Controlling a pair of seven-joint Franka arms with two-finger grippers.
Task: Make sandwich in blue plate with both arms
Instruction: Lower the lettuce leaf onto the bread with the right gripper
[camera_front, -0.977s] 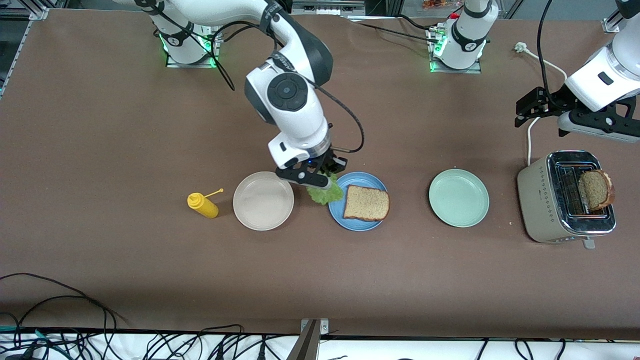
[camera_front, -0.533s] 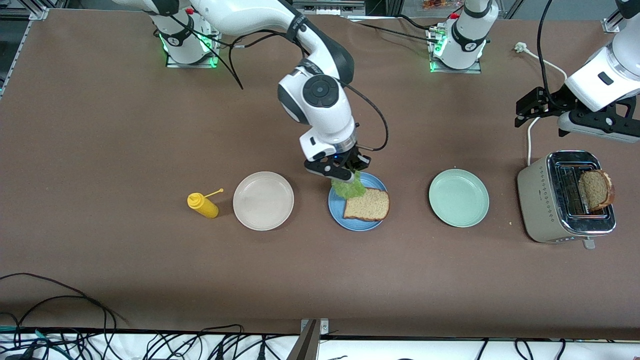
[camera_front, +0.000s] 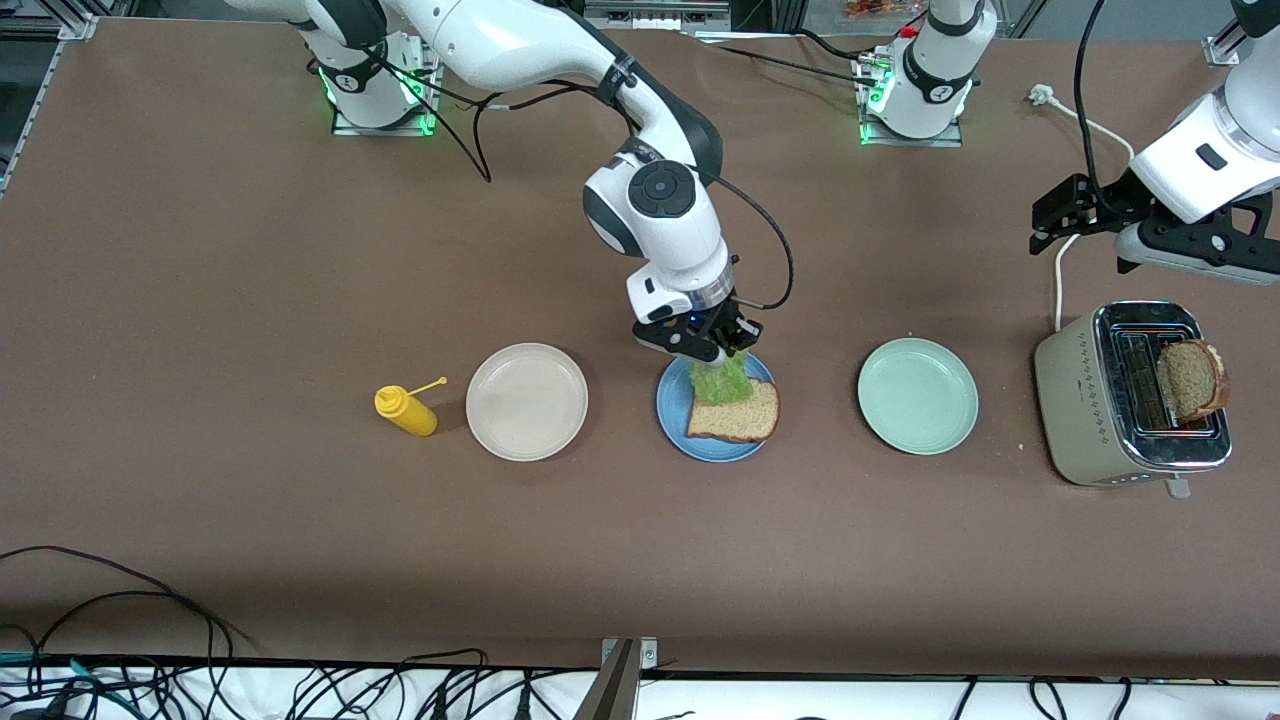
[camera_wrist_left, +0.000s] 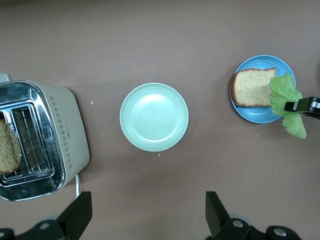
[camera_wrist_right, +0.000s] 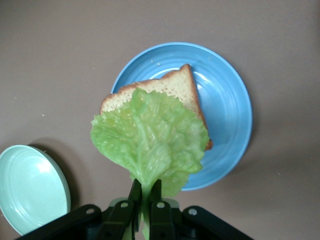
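Note:
The lettuce will be released from my right gripper, and it will land on the bread's half nearer the beige plate (camera_front: 719, 418) (camera_wrist_right: 150, 116).
A slice of brown bread (camera_front: 742, 415) lies on the blue plate (camera_front: 672, 408) in the middle of the table. My right gripper (camera_front: 726, 352) hangs over the plate, shut on a ruffled green lettuce leaf (camera_front: 721, 380) that dangles over the bread. In the right wrist view the lettuce (camera_wrist_right: 150, 140) covers most of the bread (camera_wrist_right: 176, 85) on the plate (camera_wrist_right: 227, 107), with the right gripper (camera_wrist_right: 145, 192) pinching its stem. A second slice of bread (camera_front: 1190, 380) stands in the toaster (camera_front: 1085, 400). My left gripper (camera_front: 1042, 228) waits open and empty over the table beside the toaster; its own view shows the left gripper (camera_wrist_left: 148, 220) wide apart.
A beige plate (camera_front: 527, 402) and a yellow squeeze bottle (camera_front: 405, 410) lie toward the right arm's end. A pale green plate (camera_front: 917, 396) sits between the blue plate and the toaster. A white power cord (camera_front: 1060, 270) runs from the toaster toward the bases.
My right arm has carried the lettuce from the gap between the beige and blue plates toward the left arm's end, to over the bread. The left arm has not moved.

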